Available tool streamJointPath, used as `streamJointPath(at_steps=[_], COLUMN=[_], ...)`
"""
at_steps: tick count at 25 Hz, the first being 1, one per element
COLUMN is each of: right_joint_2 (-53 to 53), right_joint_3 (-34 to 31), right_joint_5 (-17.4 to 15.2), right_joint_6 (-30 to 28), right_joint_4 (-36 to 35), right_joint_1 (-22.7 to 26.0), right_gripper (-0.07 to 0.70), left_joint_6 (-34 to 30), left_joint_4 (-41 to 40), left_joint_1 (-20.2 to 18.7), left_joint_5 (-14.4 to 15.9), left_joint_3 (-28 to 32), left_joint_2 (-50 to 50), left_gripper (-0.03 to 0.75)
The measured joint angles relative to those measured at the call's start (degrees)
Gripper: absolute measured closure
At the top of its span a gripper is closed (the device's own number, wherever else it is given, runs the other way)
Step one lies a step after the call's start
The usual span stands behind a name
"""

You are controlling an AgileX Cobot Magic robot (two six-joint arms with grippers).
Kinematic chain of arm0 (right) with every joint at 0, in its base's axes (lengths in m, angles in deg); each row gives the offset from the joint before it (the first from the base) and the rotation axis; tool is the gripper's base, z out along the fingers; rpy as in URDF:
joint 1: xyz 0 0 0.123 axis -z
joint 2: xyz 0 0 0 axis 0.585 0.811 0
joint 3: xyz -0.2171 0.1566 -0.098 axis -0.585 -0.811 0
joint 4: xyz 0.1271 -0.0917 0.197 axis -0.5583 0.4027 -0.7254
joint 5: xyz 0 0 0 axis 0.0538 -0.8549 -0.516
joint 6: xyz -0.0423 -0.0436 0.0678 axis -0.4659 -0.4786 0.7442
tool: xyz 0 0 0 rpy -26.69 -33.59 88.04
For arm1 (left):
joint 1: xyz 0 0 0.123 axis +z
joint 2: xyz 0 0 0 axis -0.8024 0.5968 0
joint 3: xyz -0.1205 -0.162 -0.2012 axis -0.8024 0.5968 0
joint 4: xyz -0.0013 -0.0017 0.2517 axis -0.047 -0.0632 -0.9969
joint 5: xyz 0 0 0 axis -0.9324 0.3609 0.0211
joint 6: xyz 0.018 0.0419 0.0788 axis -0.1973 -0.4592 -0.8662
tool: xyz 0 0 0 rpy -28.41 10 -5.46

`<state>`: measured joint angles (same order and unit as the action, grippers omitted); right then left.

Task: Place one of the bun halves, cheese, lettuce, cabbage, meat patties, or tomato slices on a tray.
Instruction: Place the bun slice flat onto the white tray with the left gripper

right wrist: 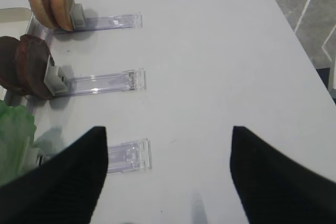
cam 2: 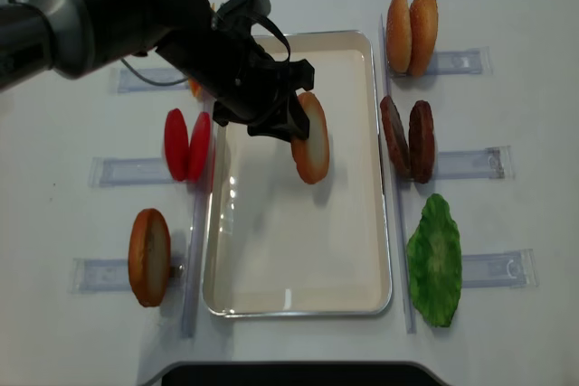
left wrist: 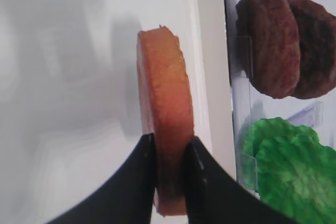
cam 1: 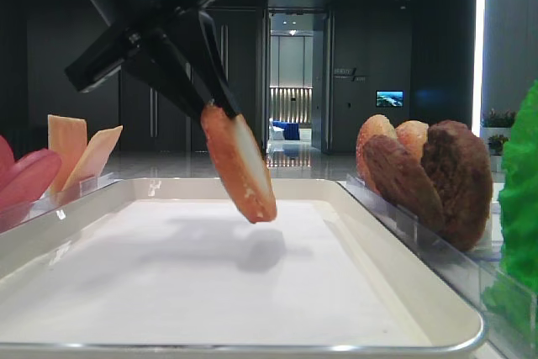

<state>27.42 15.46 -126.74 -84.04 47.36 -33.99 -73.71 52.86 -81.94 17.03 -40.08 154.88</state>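
Observation:
My left gripper is going to release the bun half, now hanging tilted above the tray, on the cream-white tray (cam 2: 304,166) (left wrist: 140,87), setting it between the tomato slices and the meat patties.
My left gripper (cam 2: 291,122) is shut on a bun half (cam 2: 313,144), which hangs tilted on edge above the cream-white tray (cam 2: 298,250), clear of its lining. In the left wrist view the fingertips (left wrist: 148,153) pinch the golden-brown bun half (left wrist: 165,98) over the tray (left wrist: 63,103), close to its right rim. From the high exterior view the bun half (cam 1: 239,166) casts a shadow on the tray (cam 1: 252,346). My right gripper (right wrist: 168,140) stands open over bare table with nothing between its fingers.
Clear holders flank the tray. On the left stand tomato slices (cam 2: 185,144), cheese (cam 1: 80,153) and another bun half (cam 2: 149,257). On the right stand two bun halves (cam 2: 412,32), meat patties (cam 2: 407,140) and lettuce (cam 2: 434,259).

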Motion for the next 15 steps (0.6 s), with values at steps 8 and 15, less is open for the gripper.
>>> streamJointPath(at_steps=[8, 15], right_joint_2=[0.0, 0.0], right_joint_3=[0.0, 0.0], right_joint_5=[0.0, 0.0], right_joint_6=[0.0, 0.0], right_joint_4=[0.0, 0.0], right_joint_1=[0.0, 0.0], right_gripper=[0.16, 0.16], left_joint_6=[-3.1, -3.2], left_joint_4=[2.1, 2.1], left_joint_1=[0.0, 0.0], left_joint_5=[-1.3, -1.4], left_joint_3=[0.0, 0.0], left_joint_2=[3.3, 4.3], left_gripper=[0.595, 0.596])
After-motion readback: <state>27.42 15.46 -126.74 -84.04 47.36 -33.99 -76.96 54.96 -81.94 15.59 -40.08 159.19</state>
